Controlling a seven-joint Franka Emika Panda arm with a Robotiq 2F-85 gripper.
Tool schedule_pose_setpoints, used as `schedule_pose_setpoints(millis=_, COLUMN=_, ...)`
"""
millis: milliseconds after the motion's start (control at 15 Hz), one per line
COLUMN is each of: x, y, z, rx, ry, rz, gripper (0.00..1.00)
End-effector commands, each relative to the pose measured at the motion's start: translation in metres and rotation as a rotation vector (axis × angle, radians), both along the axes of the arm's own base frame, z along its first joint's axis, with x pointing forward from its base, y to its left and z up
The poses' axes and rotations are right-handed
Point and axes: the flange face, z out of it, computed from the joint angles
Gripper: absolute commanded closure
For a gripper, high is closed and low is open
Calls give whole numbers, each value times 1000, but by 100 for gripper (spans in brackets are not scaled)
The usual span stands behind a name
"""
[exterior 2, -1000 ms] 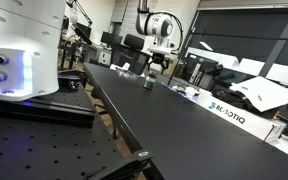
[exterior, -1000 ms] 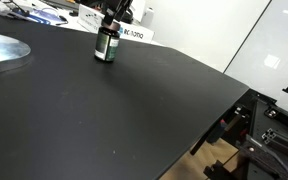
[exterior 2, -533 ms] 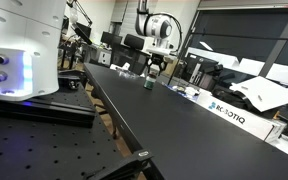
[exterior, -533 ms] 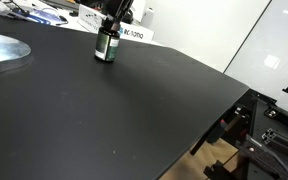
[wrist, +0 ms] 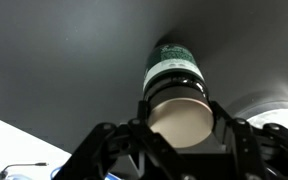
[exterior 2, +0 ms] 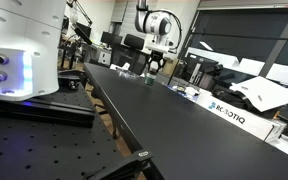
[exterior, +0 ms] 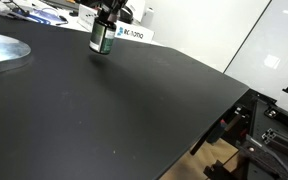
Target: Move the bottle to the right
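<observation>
I should release the bottle on the bare black table point(exterior: 190, 78), well in from the table's edges and closer to my base than it is now.
The bottle point(exterior: 102, 38) is small and dark green with a pale label band, and it hangs just above the far part of the black table point(exterior: 114, 110). My gripper point(exterior: 106, 14) comes down from above and is shut on its top. In the wrist view the pale cap point(wrist: 177, 112) sits between the two black fingers point(wrist: 142, 108), with the green body point(wrist: 171, 62) pointing away over the table. My gripper point(wrist: 178, 116) grips the cap from both sides. In an exterior view the bottle point(exterior 2: 149, 78) is tiny, under the gripper point(exterior 2: 155, 66).
A shiny metal sheet point(exterior: 4, 50) lies at the table's left. A white Robotiq sign point(exterior: 132, 34) and clutter line the far edge. A Robotiq box point(exterior 2: 229, 110) and a white machine point(exterior 2: 24, 50) flank the table. The table edge point(exterior: 219, 125) drops off toward the floor.
The jaws have closed onto the bottle's cap. The bottle has risen off the table and shifted a little to the left in the exterior view.
</observation>
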Motion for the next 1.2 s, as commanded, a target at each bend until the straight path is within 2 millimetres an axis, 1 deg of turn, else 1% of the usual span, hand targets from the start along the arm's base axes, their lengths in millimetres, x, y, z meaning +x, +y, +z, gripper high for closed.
schedule_pose_setpoints(millis=0, x=-19, y=2, z=57, rx=8, ry=-24, rz=-18, gripper=64)
schedule_pose_setpoints(millis=133, x=-35, y=1, z=83, rx=-4, ry=-39, rz=-15, gripper=64)
schedule_pose_setpoints(millis=200, x=-49, y=-4, z=95, rx=-6, ry=-42, rz=-19, gripper=64)
schedule_pose_setpoints(millis=333, x=-81, y=-17, z=112, rx=-19, ry=-41, rz=-36, gripper=64)
schedule_pose_setpoints(millis=467, x=-111, y=-32, z=120, rx=-35, ry=-27, rz=-60, gripper=64)
schedule_pose_setpoints(millis=600, x=-142, y=-54, z=123, rx=-59, ry=-15, rz=-97, gripper=64)
schedule_pose_setpoints(millis=733, x=-170, y=-83, z=115, rx=-75, ry=19, rz=-152, gripper=64)
schedule_pose_setpoints(millis=800, x=-180, y=-101, z=106, rx=-76, ry=33, rz=-174, gripper=64)
schedule_pose_setpoints(millis=867, x=-188, y=-117, z=98, rx=-86, ry=42, rz=-198, gripper=64)
schedule_pose_setpoints(millis=933, x=-193, y=-135, z=86, rx=-90, ry=54, rz=-225, gripper=64)
schedule_pose_setpoints(millis=1133, x=-205, y=-181, z=52, rx=-106, ry=104, rz=-311, gripper=64)
